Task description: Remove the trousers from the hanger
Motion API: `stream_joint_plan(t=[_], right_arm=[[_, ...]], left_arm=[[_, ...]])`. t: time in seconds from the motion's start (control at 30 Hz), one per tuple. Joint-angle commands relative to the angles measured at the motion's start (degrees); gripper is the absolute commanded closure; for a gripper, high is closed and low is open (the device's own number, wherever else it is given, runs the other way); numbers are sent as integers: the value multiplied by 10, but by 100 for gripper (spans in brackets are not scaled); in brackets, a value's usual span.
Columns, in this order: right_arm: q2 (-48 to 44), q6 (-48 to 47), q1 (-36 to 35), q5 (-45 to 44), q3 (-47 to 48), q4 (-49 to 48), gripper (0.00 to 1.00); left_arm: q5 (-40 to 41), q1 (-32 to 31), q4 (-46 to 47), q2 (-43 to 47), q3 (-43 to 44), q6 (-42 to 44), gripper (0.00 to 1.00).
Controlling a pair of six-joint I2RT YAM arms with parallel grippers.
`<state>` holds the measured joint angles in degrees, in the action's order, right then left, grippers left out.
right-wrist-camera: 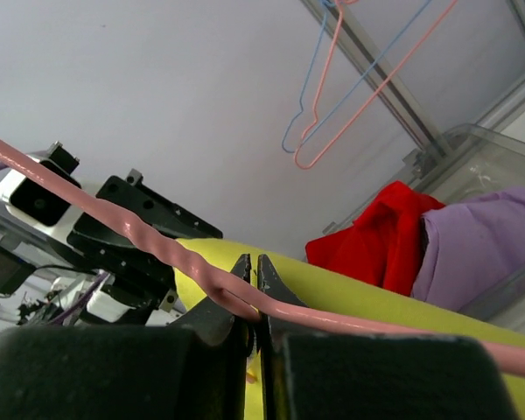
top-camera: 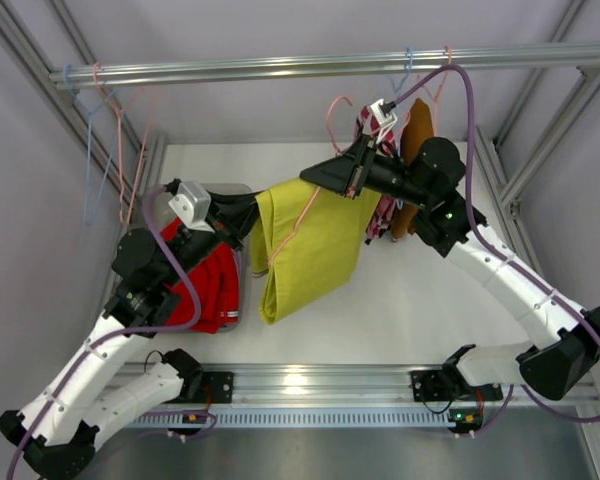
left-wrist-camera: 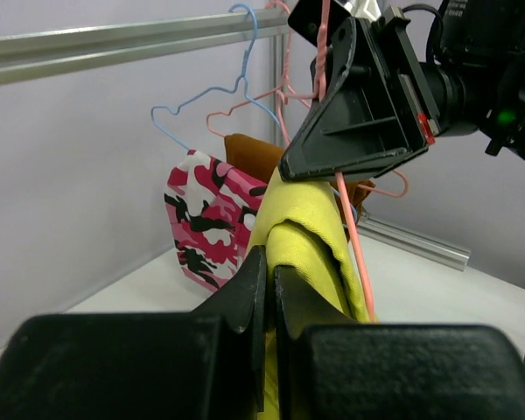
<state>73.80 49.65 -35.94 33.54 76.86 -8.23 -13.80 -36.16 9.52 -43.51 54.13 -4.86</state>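
Note:
My left gripper is going to release the yellow-green trousers on top of the red trousers in the clear bin [top-camera: 189, 264], where they will lie. The yellow-green trousers now hang above the table.
Yellow-green trousers [top-camera: 305, 245] hang folded over a pink hanger [top-camera: 298, 215] above the table. My right gripper [top-camera: 352, 180] is shut on the hanger's wire [right-wrist-camera: 157, 249] and holds it up in the air. At the cloth's left edge, my left gripper [top-camera: 252, 212] is shut on a fold of the yellow-green trousers [left-wrist-camera: 311, 245]. In the left wrist view its fingertips [left-wrist-camera: 261, 262] pinch together with cloth bulging above them. Red trousers [top-camera: 205, 285] and lilac trousers [right-wrist-camera: 481, 254] lie in a clear bin [top-camera: 242, 290] under the left arm.
A metal rail [top-camera: 310, 65] spans the back. Empty blue and pink hangers [top-camera: 105, 150] hang at its left end. A pink camouflage garment [left-wrist-camera: 206, 219] and a brown garment [top-camera: 417, 130] hang at its right end, just behind the right gripper.

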Motion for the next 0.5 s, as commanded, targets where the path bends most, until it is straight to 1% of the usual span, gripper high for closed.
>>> stream_joint_plan(t=[0.0,0.17,0.27,0.37,0.47], right_arm=[[-2,-28,-19,22,6,-75,100],[6,-26,-34,19,-9,-93,100],[8,-27,-40,17,-17,-96,100],[8,-26,-47,14,-32,-102,100],[10,-26,-56,10,-38,-106,100]], left_arm=[[35,11,93,10,80,13,100],[45,28,82,0,145,44,100],[55,37,72,-9,178,84,100],[59,44,62,-22,234,114,100],[64,48,51,-31,267,131,100]])
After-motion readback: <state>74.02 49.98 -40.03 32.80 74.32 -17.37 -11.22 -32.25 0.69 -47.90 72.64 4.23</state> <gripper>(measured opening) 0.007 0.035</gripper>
